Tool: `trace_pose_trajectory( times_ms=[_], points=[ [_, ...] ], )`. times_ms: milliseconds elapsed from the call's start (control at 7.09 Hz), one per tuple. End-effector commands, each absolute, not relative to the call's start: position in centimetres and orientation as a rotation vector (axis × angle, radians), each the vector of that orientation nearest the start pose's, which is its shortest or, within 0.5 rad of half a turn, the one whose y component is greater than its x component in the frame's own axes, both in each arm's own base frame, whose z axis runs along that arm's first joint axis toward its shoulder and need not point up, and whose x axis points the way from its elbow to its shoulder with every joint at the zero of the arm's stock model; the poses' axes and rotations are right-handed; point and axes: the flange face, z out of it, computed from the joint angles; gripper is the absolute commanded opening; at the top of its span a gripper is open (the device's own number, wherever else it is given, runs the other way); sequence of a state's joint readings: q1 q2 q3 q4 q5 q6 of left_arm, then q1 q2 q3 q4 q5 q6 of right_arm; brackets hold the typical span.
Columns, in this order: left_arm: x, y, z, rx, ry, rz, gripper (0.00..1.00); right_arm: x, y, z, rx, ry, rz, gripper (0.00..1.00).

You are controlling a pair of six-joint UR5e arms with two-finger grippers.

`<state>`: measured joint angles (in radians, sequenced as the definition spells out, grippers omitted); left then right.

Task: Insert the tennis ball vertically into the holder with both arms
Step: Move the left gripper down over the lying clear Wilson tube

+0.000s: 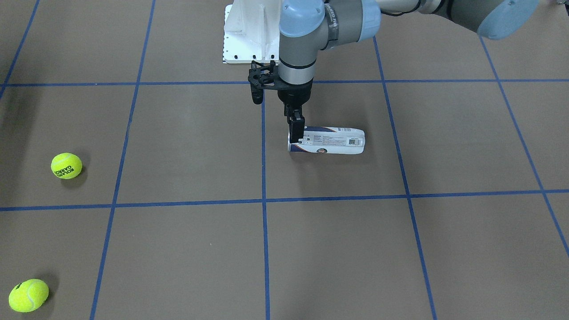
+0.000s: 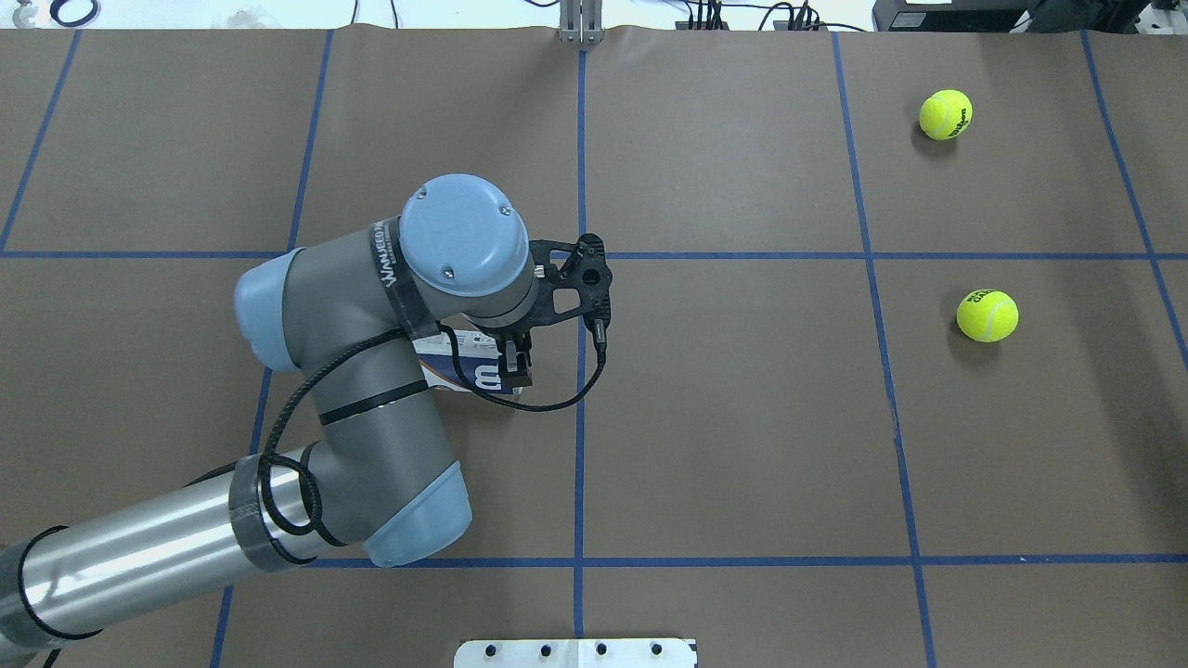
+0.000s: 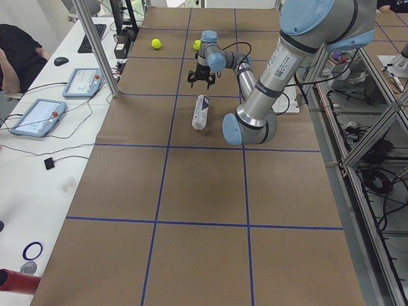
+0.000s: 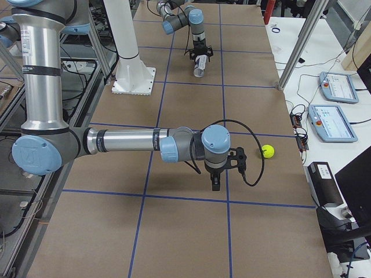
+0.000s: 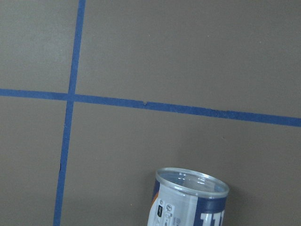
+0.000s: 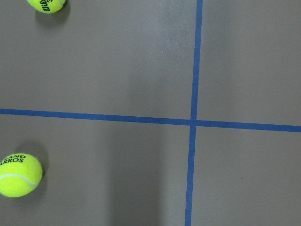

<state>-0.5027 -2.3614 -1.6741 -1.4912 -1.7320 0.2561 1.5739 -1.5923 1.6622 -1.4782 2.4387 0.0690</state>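
Note:
I need to close my left gripper around the holder's open end [image 1: 294, 144] [image 5: 190, 205], with its fingers on the sides of the can just behind the rim.
The holder [image 1: 331, 141], a clear can with a white and navy label, lies on its side near the table's middle. It also shows in the overhead view [image 2: 459, 364], and its open rim shows in the left wrist view [image 5: 192, 181]. My left gripper [image 1: 296, 133] points down at the holder's open end, its fingers above the can. It does not grip the can. Two yellow tennis balls [image 2: 945, 114] [image 2: 987, 315] lie far off on my right side. My right gripper [image 4: 215, 184] hangs above the table near one ball [image 4: 266, 151]. I cannot tell whether it is open.
The white pedestal base [image 1: 249, 35] stands at the robot's edge of the table. The right wrist view shows both balls [image 6: 19, 175] [image 6: 45, 4] at its left side. Tablets [image 4: 333, 87] and cables lie on a side bench beyond the table.

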Motion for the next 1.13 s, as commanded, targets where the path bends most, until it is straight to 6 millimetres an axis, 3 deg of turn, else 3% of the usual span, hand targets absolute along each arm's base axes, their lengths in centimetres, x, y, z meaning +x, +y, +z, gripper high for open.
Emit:
trace_pose_trajectory(
  times_ms=[0, 282, 987],
  points=[
    [57.0, -43.6, 15.1, 0.725, 0.467, 1.317, 0.99, 5.9, -49.1, 60.9, 0.119, -0.869, -0.001, 1.00],
    [58.2, -43.3, 16.5, 0.696, 0.459, 1.332, 0.99, 5.9, -49.1, 60.9, 0.119, -0.871, -0.001, 1.00],
    [58.3, -42.9, 18.1, 0.673, 0.449, 1.343, 0.99, 5.9, -49.0, 60.8, 0.122, -0.871, -0.003, 1.00]
  ],
)
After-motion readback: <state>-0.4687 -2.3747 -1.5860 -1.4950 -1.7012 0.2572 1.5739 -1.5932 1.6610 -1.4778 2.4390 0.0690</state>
